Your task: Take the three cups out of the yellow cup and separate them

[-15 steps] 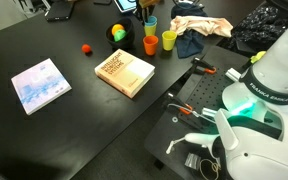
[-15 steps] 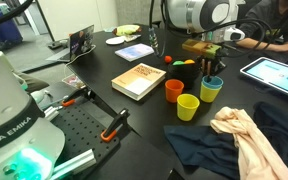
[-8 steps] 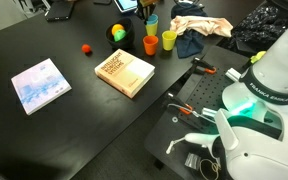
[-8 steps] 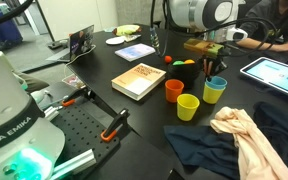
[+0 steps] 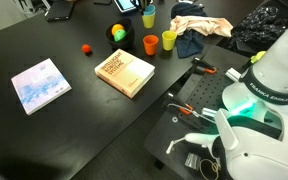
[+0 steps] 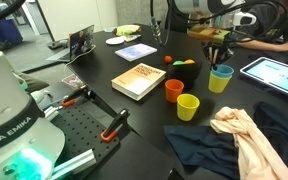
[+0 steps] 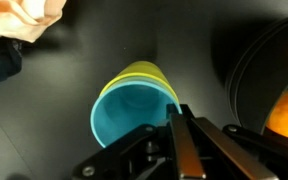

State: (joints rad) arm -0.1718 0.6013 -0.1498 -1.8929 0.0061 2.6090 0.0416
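My gripper has the outer yellow cup still around the blue cup, so it should put both down, open, and grip the blue cup's rim (image 6: 222,70) before lifting it out.
My gripper (image 6: 220,48) is shut on the rim of a blue cup (image 7: 132,112) nested inside a yellow cup (image 7: 144,70). It holds the pair (image 6: 221,78) in the air above the black table. In an exterior view the gripper (image 5: 149,7) and the held cups (image 5: 149,18) are at the far edge. An orange cup (image 6: 174,90) and another yellow cup (image 6: 188,106) stand apart and upright on the table. They also show in an exterior view as the orange cup (image 5: 150,44) and the yellow cup (image 5: 169,40).
A book (image 5: 124,72) lies mid-table and a pale notebook (image 5: 40,85) beyond it. A crumpled cloth (image 6: 246,135) lies near the cups. A yellow-green ball (image 5: 118,33) sits in a dark bowl (image 7: 274,60) beside the gripper. A tablet (image 6: 274,72) lies behind it.
The gripper has risen and lifted the nested blue and yellow cups off the table. The orange cup and the other yellow cup have not moved.
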